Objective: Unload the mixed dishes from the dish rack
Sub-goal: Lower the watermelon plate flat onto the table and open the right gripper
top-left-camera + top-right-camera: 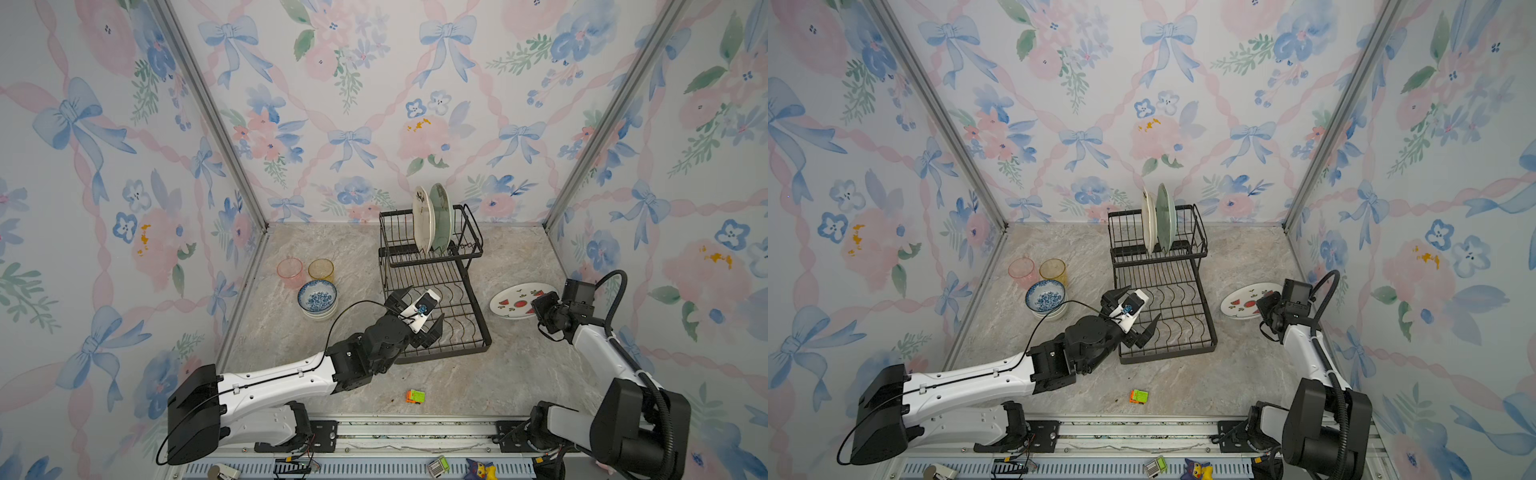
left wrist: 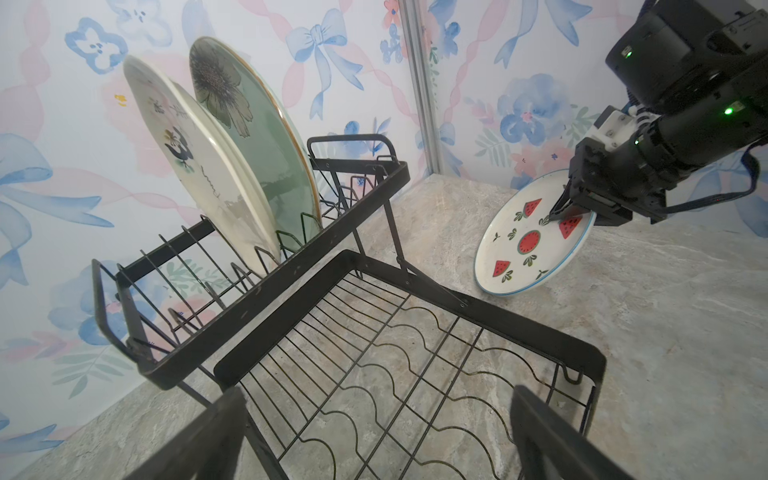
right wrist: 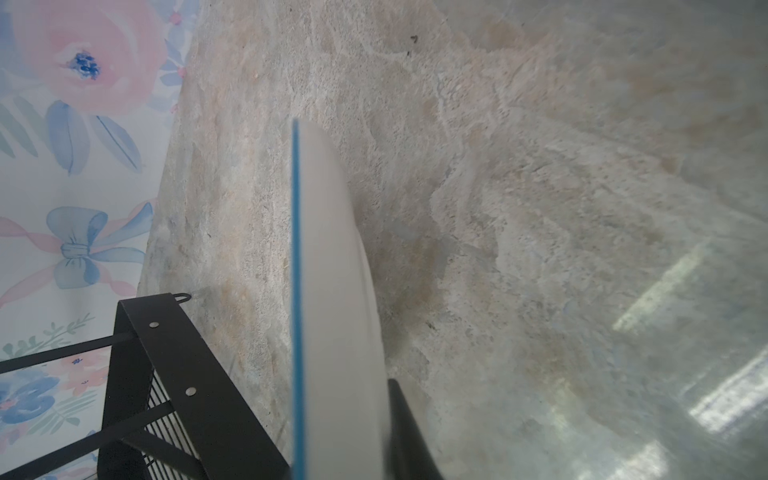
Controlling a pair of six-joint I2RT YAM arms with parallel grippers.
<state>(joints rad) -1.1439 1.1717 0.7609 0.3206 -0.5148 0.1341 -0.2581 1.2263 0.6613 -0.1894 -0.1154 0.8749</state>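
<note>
The cream plate's near rim (image 1: 432, 233) (image 2: 260, 209) is beside the pale green plate in the upper basket. My left gripper goes there next and closes on it.
The black wire dish rack (image 1: 485, 335) (image 2: 266, 286) stands at the back middle. A cream plate (image 1: 423, 222) (image 2: 195, 158) and a pale green plate (image 1: 442, 216) (image 2: 257, 137) stand upright in its upper basket. The lower tray holds nothing. My left gripper (image 1: 426, 304) (image 1: 1143, 302) (image 2: 380, 436) hovers open over that tray. The watermelon plate (image 1: 513, 303) (image 2: 528, 245) (image 3: 332, 291) lies tilted on the table right of the rack. My right gripper (image 1: 537, 302) (image 2: 559, 210) (image 3: 345, 449) is shut on its raised rim. One right finger (image 3: 405, 432) shows under the plate.
Left of the rack a blue-patterned bowl (image 1: 317, 296) sits nested in a white bowl (image 1: 321, 316), with a pink tumbler (image 1: 290, 270) and an amber tumbler (image 1: 321, 270) behind. A small orange-green toy block (image 1: 415, 396) lies near the table's front edge.
</note>
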